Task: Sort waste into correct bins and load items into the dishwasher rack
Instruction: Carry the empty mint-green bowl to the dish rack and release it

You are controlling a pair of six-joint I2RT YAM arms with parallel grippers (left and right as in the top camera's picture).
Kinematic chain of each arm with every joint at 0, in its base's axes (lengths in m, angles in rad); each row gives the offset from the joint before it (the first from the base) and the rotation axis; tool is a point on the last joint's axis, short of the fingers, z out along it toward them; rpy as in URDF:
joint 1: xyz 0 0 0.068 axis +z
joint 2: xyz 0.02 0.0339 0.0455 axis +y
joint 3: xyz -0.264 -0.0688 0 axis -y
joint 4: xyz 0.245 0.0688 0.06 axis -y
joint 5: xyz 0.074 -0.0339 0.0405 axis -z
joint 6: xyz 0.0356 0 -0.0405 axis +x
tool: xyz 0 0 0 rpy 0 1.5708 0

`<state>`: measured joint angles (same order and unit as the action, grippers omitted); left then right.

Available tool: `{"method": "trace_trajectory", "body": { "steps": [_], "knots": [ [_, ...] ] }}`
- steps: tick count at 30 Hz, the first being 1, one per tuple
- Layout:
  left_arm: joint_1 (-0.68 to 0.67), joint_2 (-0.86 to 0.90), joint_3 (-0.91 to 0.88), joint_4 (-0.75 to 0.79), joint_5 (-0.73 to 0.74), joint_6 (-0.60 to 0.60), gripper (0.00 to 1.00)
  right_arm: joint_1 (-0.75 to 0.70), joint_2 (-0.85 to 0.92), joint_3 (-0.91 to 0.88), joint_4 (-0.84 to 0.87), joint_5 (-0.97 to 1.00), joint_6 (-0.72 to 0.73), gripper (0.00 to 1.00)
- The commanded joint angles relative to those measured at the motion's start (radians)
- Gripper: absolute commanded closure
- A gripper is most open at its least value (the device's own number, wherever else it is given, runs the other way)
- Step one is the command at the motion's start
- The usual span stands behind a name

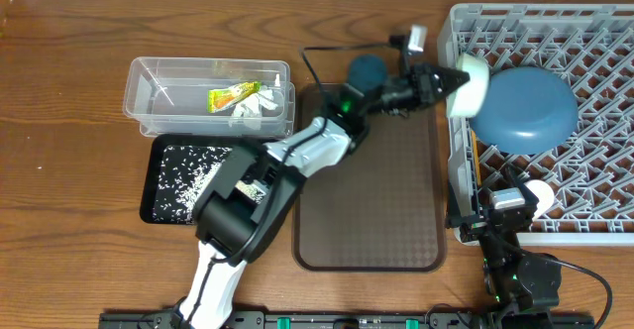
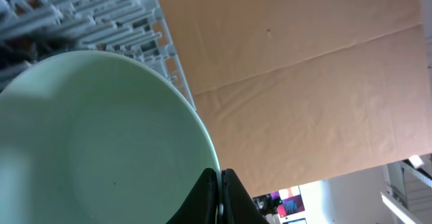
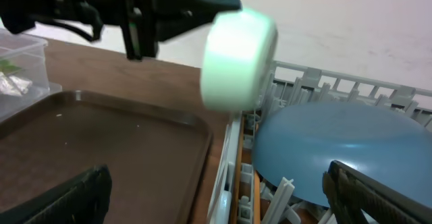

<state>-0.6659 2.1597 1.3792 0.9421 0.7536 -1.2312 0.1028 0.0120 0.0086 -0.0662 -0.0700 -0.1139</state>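
Note:
The robot's left gripper should release the mint-green bowl between the grey rack's side and the blue bowl (image 1: pixel 484 105).
My left gripper (image 1: pixel 448 79) is shut on the rim of the mint-green bowl (image 1: pixel 472 83), holding it on edge over the left wall of the grey dishwasher rack (image 1: pixel 594 42). The left wrist view shows the bowl's inside (image 2: pixel 101 136), with the black fingertips (image 2: pixel 229 200) pinching its rim. The blue bowl (image 1: pixel 527 111) leans in the rack. Wooden chopsticks (image 1: pixel 476 163) lie by the rack's left wall. My right gripper (image 3: pixel 223 204) stands open, low at the rack's near-left corner, empty, with the mint-green bowl (image 3: pixel 239 59) and the blue bowl ahead.
The clear tub (image 1: pixel 149 111) holds the snack wrapper (image 1: pixel 231 97) and the tissue (image 1: pixel 260 106). The black tray (image 1: pixel 155 205) holds white grains (image 1: pixel 188 175). The brown serving tray (image 1: pixel 371 200) is empty, with my left arm reaching over its far end.

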Motion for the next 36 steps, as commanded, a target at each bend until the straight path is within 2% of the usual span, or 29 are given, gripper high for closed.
{"method": "trace_trajectory", "body": {
  "steps": [1, 13, 19, 23, 28, 36],
  "knots": [
    [-0.033, 0.01, 0.02, 0.009, -0.046, -0.001, 0.94, -0.011, -0.006, -0.003, -0.001, 0.006, -0.003, 0.01],
    [-0.045, 0.01, 0.02, -0.046, -0.097, -0.024, 0.94, -0.011, -0.006, -0.003, -0.001, 0.006, -0.003, 0.01],
    [-0.042, 0.016, 0.02, -0.149, -0.146, -0.024, 0.93, -0.011, -0.006, -0.003, -0.001, 0.006, -0.003, 0.01],
    [-0.045, 0.025, 0.02, -0.116, -0.143, -0.058, 0.93, -0.011, -0.006, -0.003, -0.001, 0.006, -0.003, 0.01],
    [-0.052, 0.025, 0.02, 0.035, -0.145, -0.076, 0.94, -0.011, -0.006, -0.003, -0.001, 0.006, -0.003, 0.01],
    [-0.09, 0.026, 0.02, -0.016, -0.171, -0.083, 0.94, -0.011, -0.006, -0.003, -0.001, 0.006, -0.003, 0.01]
  ]
}}
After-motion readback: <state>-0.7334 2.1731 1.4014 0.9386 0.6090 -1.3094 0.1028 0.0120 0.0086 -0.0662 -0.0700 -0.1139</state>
